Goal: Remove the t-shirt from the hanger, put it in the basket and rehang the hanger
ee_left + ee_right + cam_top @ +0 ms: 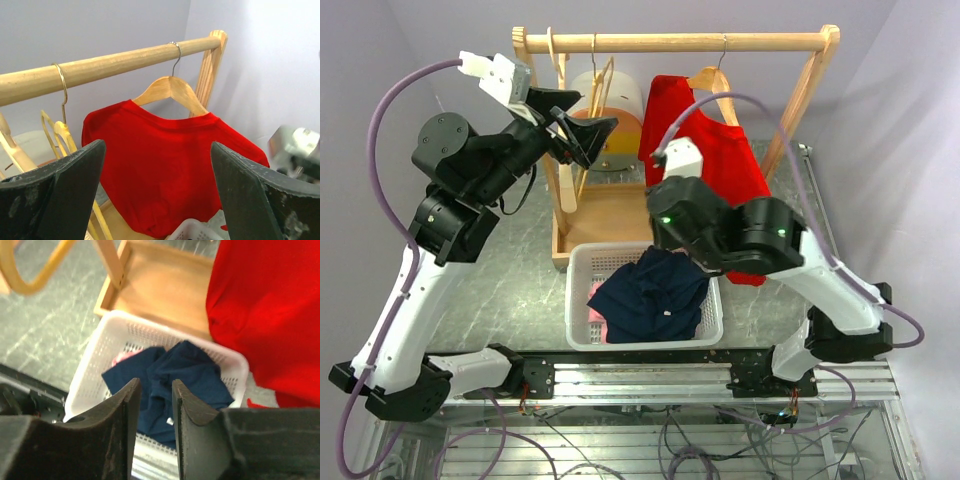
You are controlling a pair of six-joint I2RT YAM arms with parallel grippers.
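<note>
My left gripper will close on the wooden hanger's arm facing away from the empty hangers, just under its hook, to keep it steady while the t-shirt comes off.
A red t-shirt (pixel 720 160) hangs on a wooden hanger (pixel 712 78) hooked over the wooden rack's rail (pixel 670 42). In the left wrist view the t-shirt (pixel 165 165) hangs from its hanger (pixel 170 90) straight ahead, some way off. My left gripper (pixel 595 140) is raised to the left of the shirt, open wide and empty (pixel 157 145). My right gripper (pixel 660 238) is low in front of the shirt, above the basket. Its jaws stand a narrow gap apart with nothing between them (pixel 155 385). The shirt's lower part (pixel 270 305) is to its upper right.
A white basket (pixel 575 290) holds a navy garment (pixel 650 295) and something pink; both also show in the right wrist view, basket (pixel 95 360) and garment (pixel 180 380). Empty wooden hangers (pixel 590 100) hang at the rail's left. The rack's base tray (pixel 610 215) lies behind the basket.
</note>
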